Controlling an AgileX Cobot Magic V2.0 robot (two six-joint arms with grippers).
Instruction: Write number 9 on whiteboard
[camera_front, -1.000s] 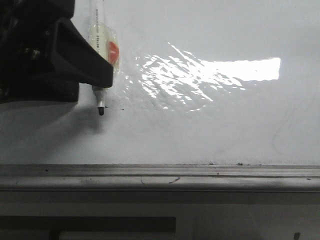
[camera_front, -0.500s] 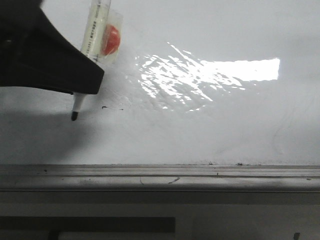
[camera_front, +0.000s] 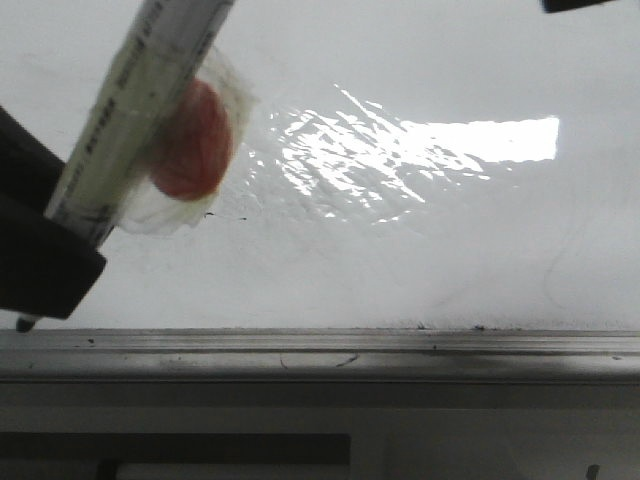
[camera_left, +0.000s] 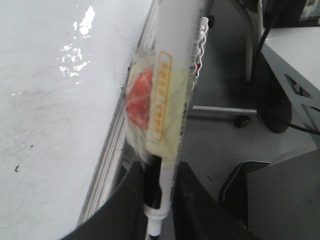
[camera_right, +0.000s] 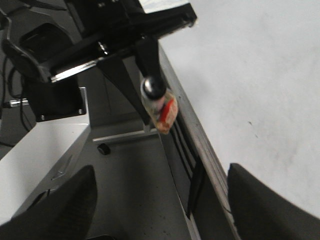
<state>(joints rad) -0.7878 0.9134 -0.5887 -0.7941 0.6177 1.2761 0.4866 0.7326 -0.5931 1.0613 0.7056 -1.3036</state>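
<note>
My right gripper needs to close on the upper end (camera_front: 187, 32) (camera_right: 154, 96) of the white marker, above the red patch and opposite the black tip of the marker.
The whiteboard (camera_front: 430, 250) fills the front view, glossy white with a bright glare patch. My left gripper (camera_front: 35, 265) sits low at the left, shut on a white marker (camera_front: 140, 110) wrapped in clear tape with a red patch. The marker leans up to the right. Its black tip (camera_front: 25, 323) is down at the grey ledge (camera_front: 320, 350). In the left wrist view the marker (camera_left: 167, 100) stands between the shut fingers of the left gripper (camera_left: 159, 200). My right gripper (camera_right: 160, 210) is open and empty beside the board's edge. The number 9 is not in view.
A tiny black dash (camera_front: 209, 214) marks the board left of the glare. The left arm (camera_right: 100, 40) and the marker (camera_right: 156, 100) show in the right wrist view. Beside the board are grey floor, a white cabinet (camera_right: 45, 150) and a castor (camera_left: 243, 120).
The left gripper has carried the marker down and to the left, nearer the camera. The tip went from the board's surface to the ledge, and the marker now leans more.
</note>
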